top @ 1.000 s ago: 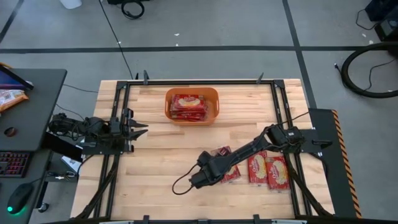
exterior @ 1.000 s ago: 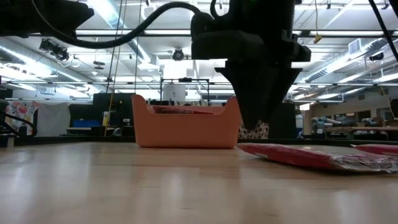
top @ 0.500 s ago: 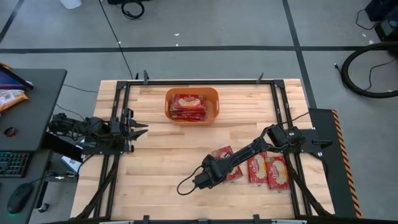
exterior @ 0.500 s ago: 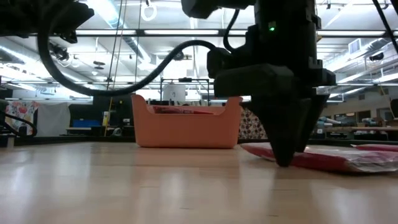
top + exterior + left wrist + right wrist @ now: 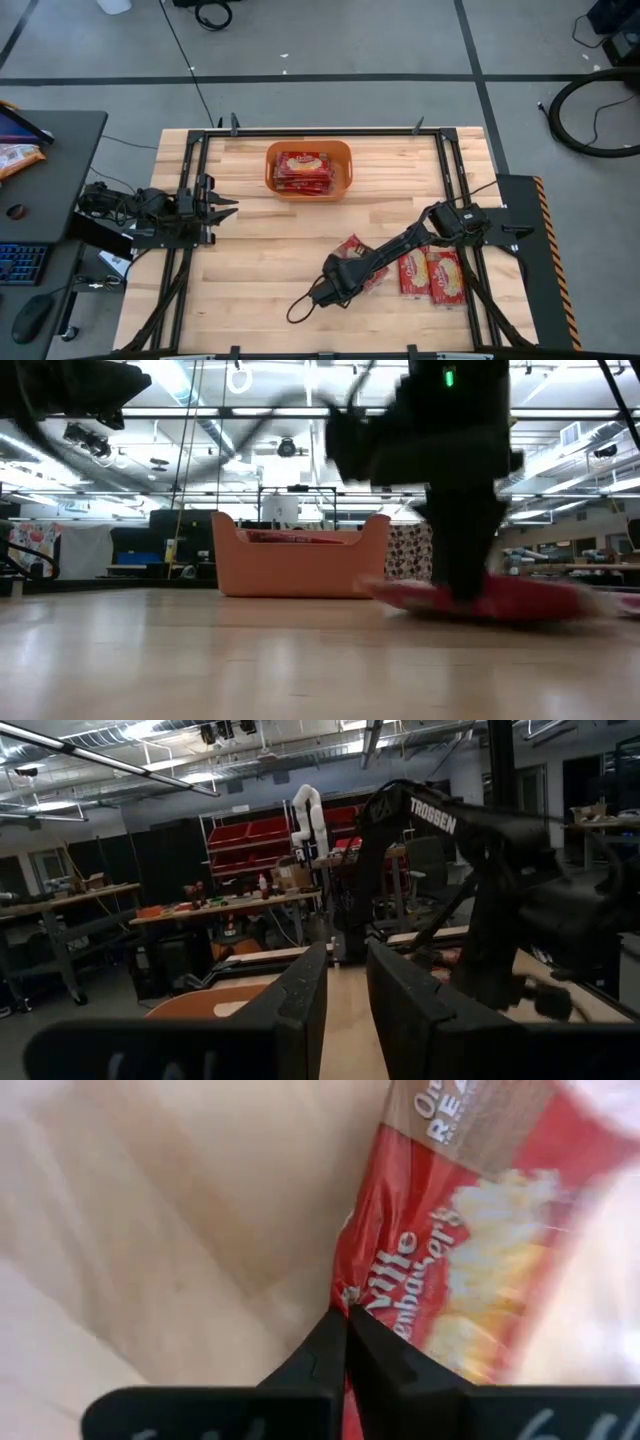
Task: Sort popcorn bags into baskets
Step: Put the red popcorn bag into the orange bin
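Observation:
The robot's right gripper needs to set the popcorn bag down on top of the red bags in the orange basket (image 5: 303,165).
A red popcorn bag (image 5: 353,248) (image 5: 470,1250) lies near the table's middle right, and my right gripper (image 5: 342,268) (image 5: 346,1318) is shut on its edge. Two more popcorn bags (image 5: 413,270) (image 5: 446,276) lie flat on the table beside the right arm. The orange basket (image 5: 341,160) (image 5: 300,565) stands at the far middle with red bags (image 5: 303,170) lying in it. My left gripper (image 5: 226,210) (image 5: 346,1005) waits at the table's left edge, with a narrow gap between its fingers and nothing in it. My right gripper pinches the bag's left edge (image 5: 352,1285) between its two fingertips. The fingers come from above, pointing down (image 5: 462,575). The bag (image 5: 490,600) stays low and about level; blur hides whether it is clear of the table.
The table's metal frame rails (image 5: 448,170) run along both sides. A loose black cable loop (image 5: 300,305) trails from the right arm over the near middle of the table. Bare wood lies between the basket and the held bag.
My right gripper has come down onto the bag, shifted a little toward the table's far right, and shut on the bag's edge. The bag has turned and moved slightly toward the far edge with it.

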Controlling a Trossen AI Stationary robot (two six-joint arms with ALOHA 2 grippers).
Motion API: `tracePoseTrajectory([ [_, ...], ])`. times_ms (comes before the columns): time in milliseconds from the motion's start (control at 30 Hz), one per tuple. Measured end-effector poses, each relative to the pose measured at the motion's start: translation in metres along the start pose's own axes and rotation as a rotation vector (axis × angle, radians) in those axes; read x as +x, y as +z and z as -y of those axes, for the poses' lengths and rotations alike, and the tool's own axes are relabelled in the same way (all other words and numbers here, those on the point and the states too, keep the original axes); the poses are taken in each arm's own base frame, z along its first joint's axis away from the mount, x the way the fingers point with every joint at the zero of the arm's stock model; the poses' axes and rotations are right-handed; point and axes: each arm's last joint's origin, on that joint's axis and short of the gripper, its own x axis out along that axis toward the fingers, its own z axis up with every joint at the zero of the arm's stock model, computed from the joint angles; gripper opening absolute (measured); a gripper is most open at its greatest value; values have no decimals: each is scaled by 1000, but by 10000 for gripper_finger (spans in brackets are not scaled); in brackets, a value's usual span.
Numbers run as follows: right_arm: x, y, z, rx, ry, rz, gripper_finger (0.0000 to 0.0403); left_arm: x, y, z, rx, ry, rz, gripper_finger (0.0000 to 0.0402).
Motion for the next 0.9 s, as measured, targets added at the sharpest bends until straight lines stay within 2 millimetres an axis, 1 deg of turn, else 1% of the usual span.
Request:
tracePoseTrajectory([
  [100, -23, 3, 2, -88, -61, 99, 6, 0, 0, 0, 0, 0, 0, 79],
  [300, -67, 13, 4, -273, -201, 384, 5, 0, 0, 0, 0, 0, 0, 79],
  [433, -85, 23, 8, -457, -345, 531, 5, 0, 0, 0, -1, 0, 0, 79],
  [533, -87, 40, 19, -551, -441, 543, 7, 0, 0, 0, -1, 0, 0, 79],
  [633, -82, 64, 34, -631, -501, 511, 7, 0, 0, 0, -1, 0, 1, 79],
  [733, -77, 91, 51, -691, -489, 476, 7, 0, 0, 0, -1, 0, 1, 79],
  [900, -67, 134, 84, -776, -478, 431, 7, 0, 0, 0, -1, 0, 1, 79],
])
